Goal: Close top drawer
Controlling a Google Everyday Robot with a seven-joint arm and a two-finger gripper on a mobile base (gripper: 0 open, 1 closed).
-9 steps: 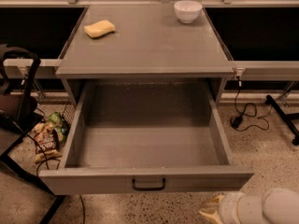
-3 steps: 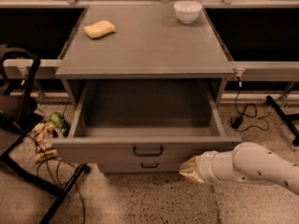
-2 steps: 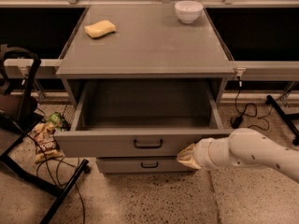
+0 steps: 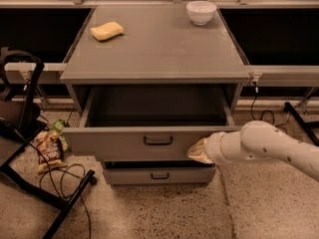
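I need to let go of the top drawer with my gripper once its front is pushed back beneath the grey cabinet top (image 4: 152, 122).
The top drawer (image 4: 124, 143) is a wide grey metal drawer with a small black bar handle (image 4: 158, 141) at the centre of its front. It stands partly open under the grey cabinet top (image 4: 159, 49), and its inside looks empty. My gripper (image 4: 198, 152) comes in from the right on a white arm (image 4: 264, 143). It rests against the right end of the drawer's front panel.
A yellow sponge (image 4: 106, 31) and a white bowl (image 4: 201, 12) sit on the cabinet top. A lower drawer (image 4: 158, 175) shows below. A black stand (image 4: 30, 148), cables and a snack bag (image 4: 50, 148) lie on the floor at left. Another stand's foot (image 4: 299, 113) is at right.
The top drawer has slid in toward the cabinet, from far out to partly open. My gripper has moved up and inward with the drawer front.
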